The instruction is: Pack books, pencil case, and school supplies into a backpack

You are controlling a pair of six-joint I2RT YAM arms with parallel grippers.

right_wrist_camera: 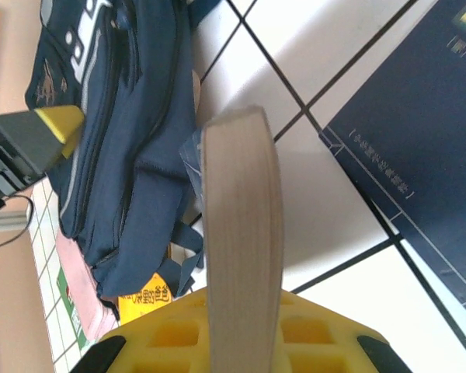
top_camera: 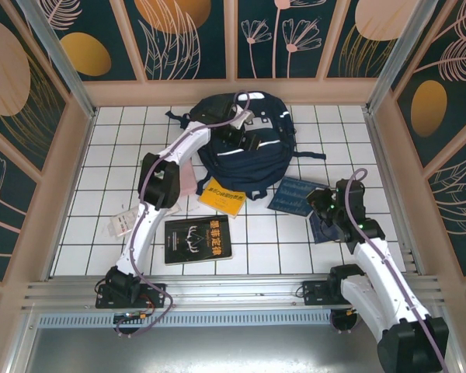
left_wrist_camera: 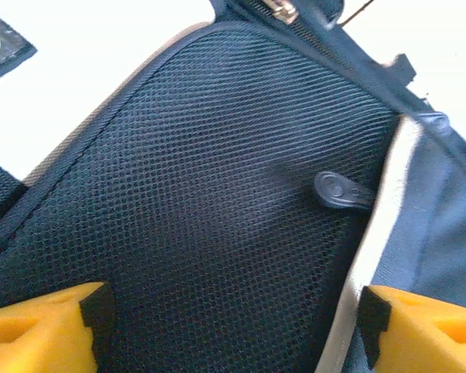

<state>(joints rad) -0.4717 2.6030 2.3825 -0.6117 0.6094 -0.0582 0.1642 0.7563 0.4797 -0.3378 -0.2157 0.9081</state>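
The backpack's front covers its opening flat, so next my left gripper pinches and raises the white piece point(top_camera: 270, 142) before my right gripper slides the book in.
The navy backpack point(top_camera: 248, 144) lies at the back middle of the tiled table. My left gripper point(top_camera: 237, 130) hovers over it, open. In the left wrist view its yellow fingers point(left_wrist_camera: 43, 330) stand wide apart above the backpack's dark mesh point(left_wrist_camera: 202, 194), with nothing between them. My right gripper point(top_camera: 327, 205) is shut on a book point(right_wrist_camera: 241, 225), whose page edges face the wrist camera. An orange-yellow book point(top_camera: 221, 196), a black book point(top_camera: 196, 239) and a blue book point(top_camera: 293, 196) lie flat in front of the backpack. A whitish packet point(top_camera: 123, 222) lies at the left.
A pink soft item point(top_camera: 188, 183), possibly the pencil case, lies beside the backpack under my left arm. A dark blue book point(right_wrist_camera: 419, 155) lies flat below my right gripper. A zipper pull point(left_wrist_camera: 342, 191) rests on the mesh. Wooden walls enclose the table.
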